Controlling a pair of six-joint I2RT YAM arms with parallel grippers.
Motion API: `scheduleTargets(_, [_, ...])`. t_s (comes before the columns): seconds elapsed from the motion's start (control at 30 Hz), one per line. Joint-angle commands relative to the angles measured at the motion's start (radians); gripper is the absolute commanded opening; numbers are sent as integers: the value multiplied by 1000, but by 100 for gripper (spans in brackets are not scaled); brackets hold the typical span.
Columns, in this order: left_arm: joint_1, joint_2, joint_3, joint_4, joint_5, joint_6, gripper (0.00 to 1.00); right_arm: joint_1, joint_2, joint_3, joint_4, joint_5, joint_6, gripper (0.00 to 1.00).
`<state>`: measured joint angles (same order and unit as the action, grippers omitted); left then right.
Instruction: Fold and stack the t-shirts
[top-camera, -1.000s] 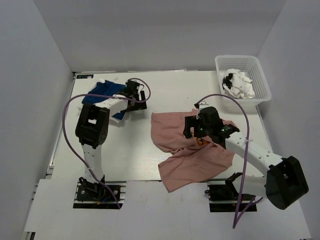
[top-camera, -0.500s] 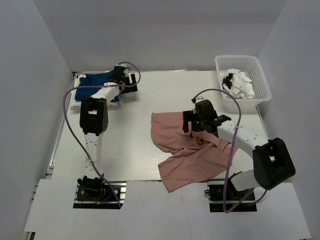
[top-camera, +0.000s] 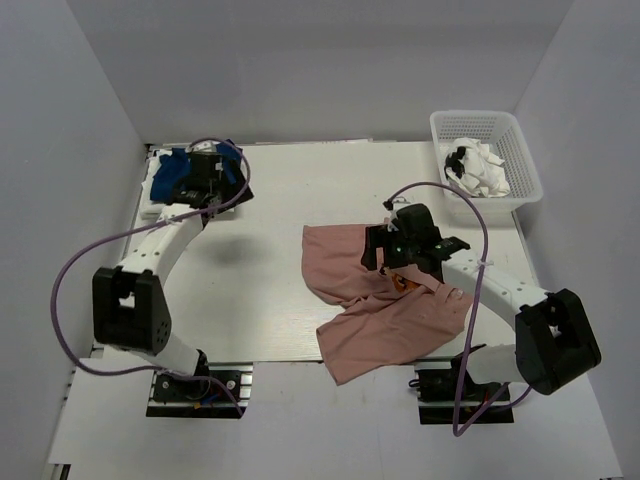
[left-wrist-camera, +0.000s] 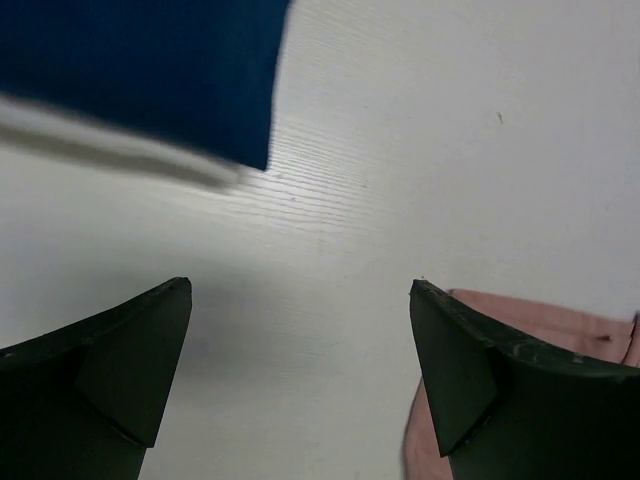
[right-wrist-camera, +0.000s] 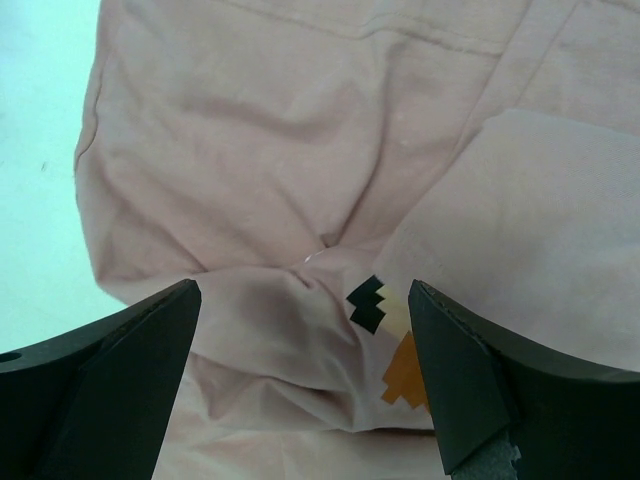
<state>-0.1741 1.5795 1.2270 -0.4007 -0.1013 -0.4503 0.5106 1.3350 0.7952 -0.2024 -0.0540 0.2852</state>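
I will move my left gripper next to the corner (top-camera: 305, 229) (left-wrist-camera: 455, 295) of the dusty-pink t-shirt nearest the folded navy t-shirt and close it there.
The dusty-pink t-shirt (top-camera: 375, 305) lies crumpled at the table's centre right. Its orange-brown graphic (right-wrist-camera: 405, 372) shows in the right wrist view, on the pink cloth (right-wrist-camera: 270, 150). My right gripper (top-camera: 398, 250) hovers open just above it, jaws (right-wrist-camera: 300, 300) spread over the folds by the graphic, holding nothing. The navy t-shirt (top-camera: 172, 172) is folded flat at the back left corner. My left gripper (top-camera: 210, 178) is open and empty beside it. In the left wrist view (left-wrist-camera: 300, 295) the navy cloth (left-wrist-camera: 140, 70) sits top left, a pale strip along its edge. A white t-shirt (top-camera: 480, 170) lies in the basket.
A white plastic basket (top-camera: 525, 150) stands at the back right corner. Purple cables loop from both arms. Grey walls close in the table on three sides. An edge of the pink shirt (left-wrist-camera: 545, 320) shows behind the left gripper's right finger.
The left arm has swung leftward and its gripper has moved to the back left corner; the navy shirt has shifted there with it. The right gripper has barely shifted over the pink shirt.
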Motion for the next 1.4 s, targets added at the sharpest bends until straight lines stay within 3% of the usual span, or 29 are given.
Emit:
scheduleTargets(0.0, [30,-71,-84,-72,-200,-175,100,-1,-36,-27,38,-50,6,90])
scheduleTargets(0.33, [199,-33,-132,124,-137,-462,100,-1,-45,-25,50,-70,2,90])
scheduleTargets(0.73, [332,114,-221,428,58,-597,100,-3,55,28,48,-67,-17,90])
scheduleTargets(1.2, [370,253,-239,664,12,-556,100,-3,121,67,57,-70,-31,90])
scheduleTargets(1.37, [392,384,-118,706,100,-519,100,-6,157,91,47,-67,-31,90])
